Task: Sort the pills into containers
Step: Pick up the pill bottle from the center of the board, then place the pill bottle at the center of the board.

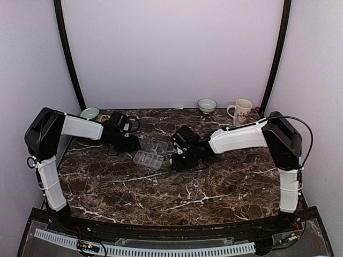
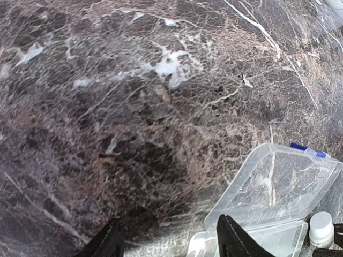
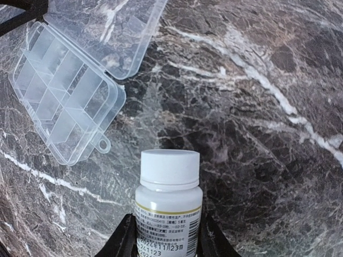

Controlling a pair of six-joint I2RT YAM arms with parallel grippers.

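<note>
I will set the white pill bottle on the bare marble [image 1: 141, 183] just in front of the clear plastic container box with my right gripper.
The clear plastic container box [image 1: 150, 155] lies open at mid-table, its divided compartments [image 3: 64, 101] showing nothing inside and its lid [image 3: 107, 27] folded back flat. My right gripper [image 3: 167, 219] is shut on a white capped pill bottle [image 3: 169, 203], held on its side just right of the box; in the top view that gripper [image 1: 177, 160] sits at the box's right end. No pills show. My left gripper [image 2: 169, 222] stands open over bare marble at the box's left side, its right finger [image 2: 230, 241] next to the lid [image 2: 278, 187]. The bottle [image 2: 321, 229] peeks in at that view's corner.
A pale green bowl [image 1: 89, 113] stands at the back left behind the left arm. A second small bowl [image 1: 207, 105] and a cream mug [image 1: 241, 111] stand at the back right. The dark marble table [image 1: 177, 193] runs to walls on three sides.
</note>
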